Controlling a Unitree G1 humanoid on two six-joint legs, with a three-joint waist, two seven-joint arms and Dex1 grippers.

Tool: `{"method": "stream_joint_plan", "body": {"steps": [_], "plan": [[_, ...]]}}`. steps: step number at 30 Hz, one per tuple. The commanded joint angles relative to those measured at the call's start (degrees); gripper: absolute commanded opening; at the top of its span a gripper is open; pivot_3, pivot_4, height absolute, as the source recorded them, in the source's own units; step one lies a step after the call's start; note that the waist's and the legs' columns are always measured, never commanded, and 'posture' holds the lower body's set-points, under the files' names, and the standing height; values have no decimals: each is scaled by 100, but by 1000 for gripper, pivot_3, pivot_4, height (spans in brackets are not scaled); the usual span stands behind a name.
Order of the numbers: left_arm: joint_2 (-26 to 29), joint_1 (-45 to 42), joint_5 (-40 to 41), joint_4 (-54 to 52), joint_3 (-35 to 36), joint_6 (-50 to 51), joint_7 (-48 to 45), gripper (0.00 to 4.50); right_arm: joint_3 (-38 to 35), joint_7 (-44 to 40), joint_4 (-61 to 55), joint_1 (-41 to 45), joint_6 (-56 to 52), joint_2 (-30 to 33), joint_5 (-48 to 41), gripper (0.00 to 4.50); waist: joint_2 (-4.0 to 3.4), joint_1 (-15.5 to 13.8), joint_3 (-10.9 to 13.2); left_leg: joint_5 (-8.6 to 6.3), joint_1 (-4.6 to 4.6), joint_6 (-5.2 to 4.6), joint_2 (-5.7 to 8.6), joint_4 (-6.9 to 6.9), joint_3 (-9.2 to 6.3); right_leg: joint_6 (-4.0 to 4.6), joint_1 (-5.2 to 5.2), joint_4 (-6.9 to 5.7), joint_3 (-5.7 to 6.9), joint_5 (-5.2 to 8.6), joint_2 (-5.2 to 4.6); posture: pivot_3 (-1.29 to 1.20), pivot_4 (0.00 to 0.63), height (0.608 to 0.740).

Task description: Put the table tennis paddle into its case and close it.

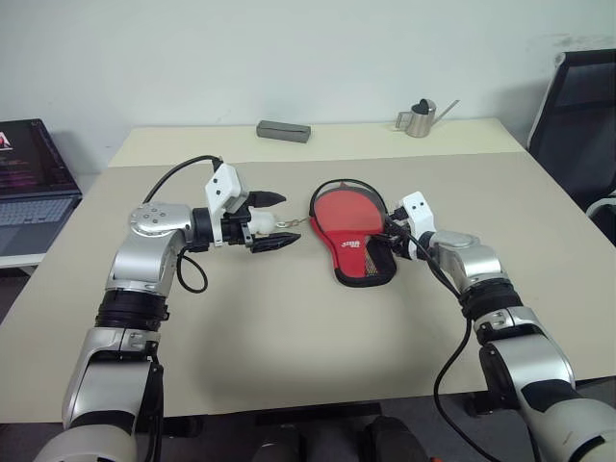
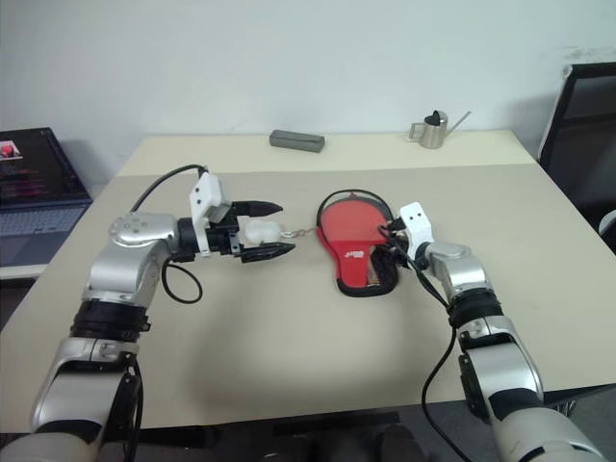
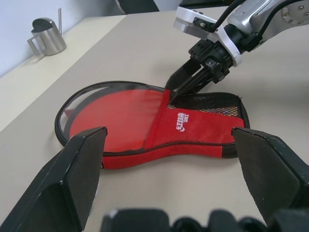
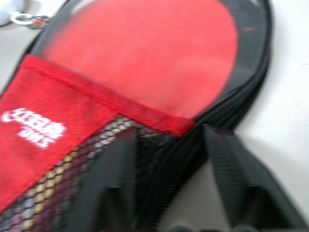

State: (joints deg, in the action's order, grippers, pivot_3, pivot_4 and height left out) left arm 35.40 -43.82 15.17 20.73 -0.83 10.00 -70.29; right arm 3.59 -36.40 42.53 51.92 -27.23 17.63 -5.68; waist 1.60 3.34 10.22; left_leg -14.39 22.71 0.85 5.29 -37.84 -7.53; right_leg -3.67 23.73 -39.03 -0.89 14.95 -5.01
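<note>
I need to pinch the case's zip rim (image 4: 180, 166) beside the mesh pocket with my right gripper and pull the case closer before zipping, as it is far from the table's near edge.
The case (image 1: 358, 236) lies flat mid-table, red side and black mesh pocket up. Through its clear round window shows the red face of the table tennis paddle (image 1: 346, 212), which sits inside. A chain runs from the case's left rim to a white ball (image 1: 260, 224). That ball rests on the table below the wide-open fingers of my left gripper (image 1: 274, 220), which points level toward the case. My right gripper (image 3: 170, 96) comes in from the case's right side. Its fingers are open, one on each side of the black zip rim (image 4: 166, 145) where the round part narrows.
A grey bar (image 1: 283, 130) and a small metal watering can (image 1: 418, 119) stand at the far edge of the beige table (image 1: 289, 337). A laptop (image 1: 29, 183) sits off to the left, and a black chair (image 1: 582, 106) stands at the right.
</note>
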Motion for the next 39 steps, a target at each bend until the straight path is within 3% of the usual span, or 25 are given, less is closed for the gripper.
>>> {"method": "stream_joint_plan", "body": {"steps": [1, 4, 5, 12, 15, 20, 29, 32, 37, 39], "plan": [[83, -72, 13, -105, 40, -83, -23, 4500, 89, -108, 128, -57, -372, -91, 37, 939, 1, 11, -2, 0, -2, 0, -1, 0, 0, 1, -1, 0, 0, -1, 1, 0, 150, 740], [97, -42, 23, -146, 48, -63, -37, 4500, 37, -128, 145, -65, -461, -86, 11, 101, 1, 16, -2, -6, -17, -10, -3, 2, 0, 3, -13, 0, -1, -2, 3, 0, 150, 740], [105, -26, 27, -160, 53, -59, -41, 4500, 35, -160, 101, -80, -480, -76, 4, 12, 0, 16, -2, -6, -21, -10, -4, 2, 0, 3, -18, 0, 0, -2, 4, 0, 150, 740], [129, 25, 47, -214, 69, -29, -30, 4500, -316, -226, -438, -142, -739, 1, -291, 12, 0, 10, -1, -6, -21, -10, -4, 3, -1, 3, -19, 4, 0, -2, 4, 0, 150, 740], [130, 21, 48, -207, 70, -35, -27, 4500, -450, -158, -566, -155, -806, 21, -382, 653, 0, 10, -1, -6, -13, -10, -4, 4, -1, 3, -12, 6, 0, -2, 4, 0, 150, 740], [140, 42, 56, -248, 71, -27, -32, 4500, -514, 118, -912, -281, -997, -62, -392, 2276, -1, 6, -1, -6, -9, -10, -4, 4, -1, 3, -8, 6, -1, -2, 3, 0, 150, 740], [177, 116, 90, -354, 103, 11, -10, 4500, -729, 328, -1253, -421, -1213, -82, -641, 2276, -1, -3, 0, -6, -5, -10, -3, 4, -1, 3, -4, 6, 0, -2, 3, 0, 150, 740], [185, 125, 97, -378, 109, 28, 0, 4500, -818, 342, -1368, -434, -1305, -82, -746, 2845, -1, -4, 0, -6, 2, -10, -3, 4, -1, 3, 2, 5, 0, -2, 3, 0, 150, 740], [187, 118, 101, -391, 112, 48, -9, 4500, -793, 394, -1446, -502, -1196, -112, -788, 4486, -1, -7, 0, -6, 8, -10, -3, 4, -2, 3, 7, 6, 1, -2, 3, 0, 150, 740], [184, 107, 101, -396, 108, 52, -13, 4500, -881, 565, -1312, -467, -1115, -134, -774, 4486, -2, -7, 0, -6, 9, -10, -2, 4, -1, 3, 8, 6, 0, -2, 2, 0, 150, 740]]}}
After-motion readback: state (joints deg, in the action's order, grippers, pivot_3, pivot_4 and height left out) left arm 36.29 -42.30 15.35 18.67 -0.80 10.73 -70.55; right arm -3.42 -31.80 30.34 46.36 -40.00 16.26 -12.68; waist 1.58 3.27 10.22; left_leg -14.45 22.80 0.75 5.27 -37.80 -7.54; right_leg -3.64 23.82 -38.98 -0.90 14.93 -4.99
